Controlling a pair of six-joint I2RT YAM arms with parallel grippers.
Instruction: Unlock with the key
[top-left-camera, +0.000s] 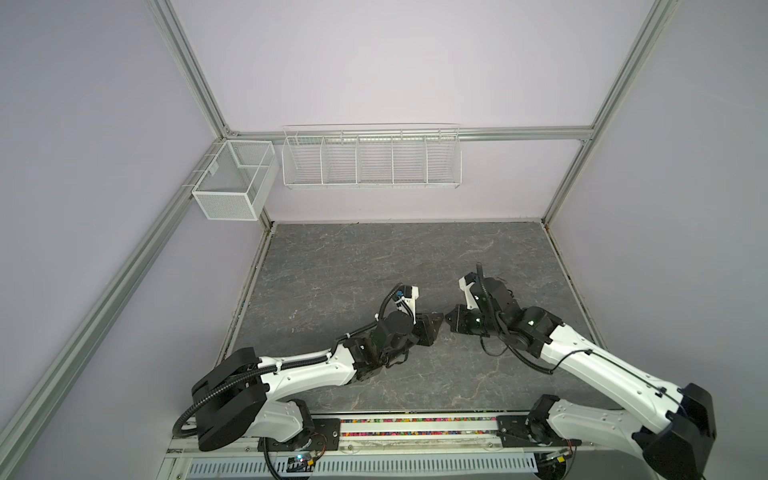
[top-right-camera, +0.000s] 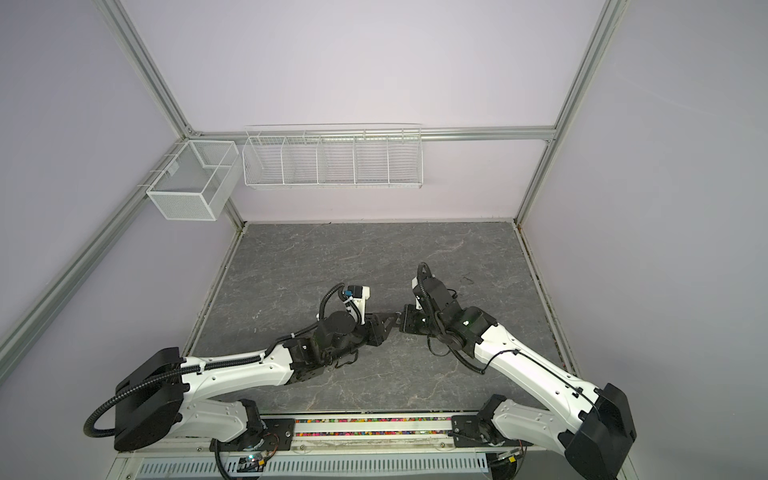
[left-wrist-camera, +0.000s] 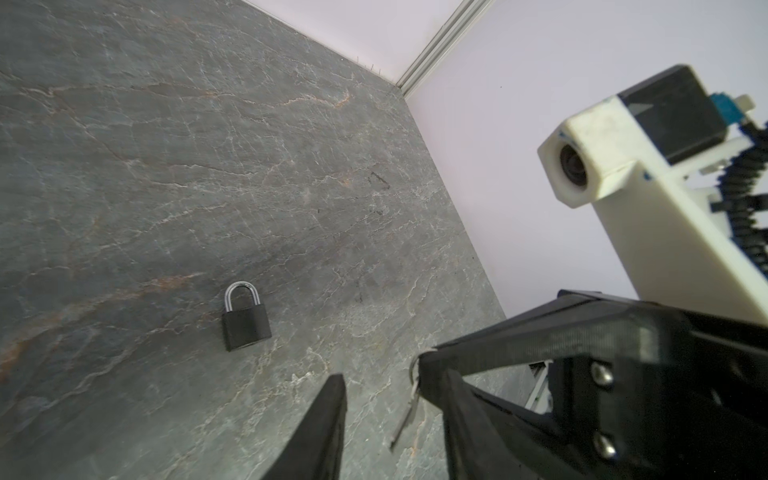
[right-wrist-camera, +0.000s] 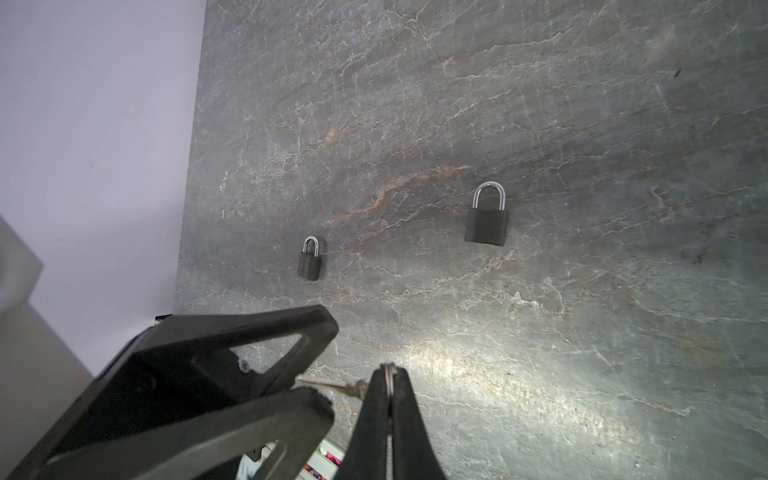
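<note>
The key's blade points across the fingers of my right gripper, so my left gripper should hold the blade while my right gripper takes the key's head (right-wrist-camera: 359, 389) in line.
My right gripper (right-wrist-camera: 388, 368) is shut on the ring of a small silver key (right-wrist-camera: 328, 383), held above the grey stone table (top-left-camera: 374, 257). The key's blade points toward my left gripper (left-wrist-camera: 395, 386) and hangs in the gap between its fingers (right-wrist-camera: 249, 345), which stand apart. In the left wrist view the key (left-wrist-camera: 405, 419) dangles from the right gripper's tip (left-wrist-camera: 424, 361). In both top views the two grippers (top-left-camera: 436, 322) (top-right-camera: 401, 322) meet tip to tip at mid-table. Two black padlocks with shackles closed lie flat on the table, a smaller one (right-wrist-camera: 311, 259) and a larger one (right-wrist-camera: 486, 220). One padlock (left-wrist-camera: 245, 320) shows in the left wrist view.
Two white wire baskets hang on the frame, a box-shaped one (top-left-camera: 232, 183) on the left side and a long divided one (top-left-camera: 370, 158) at the back. Lilac walls close the table on three sides. The right arm's camera housing (left-wrist-camera: 602, 137) is close to the left gripper.
</note>
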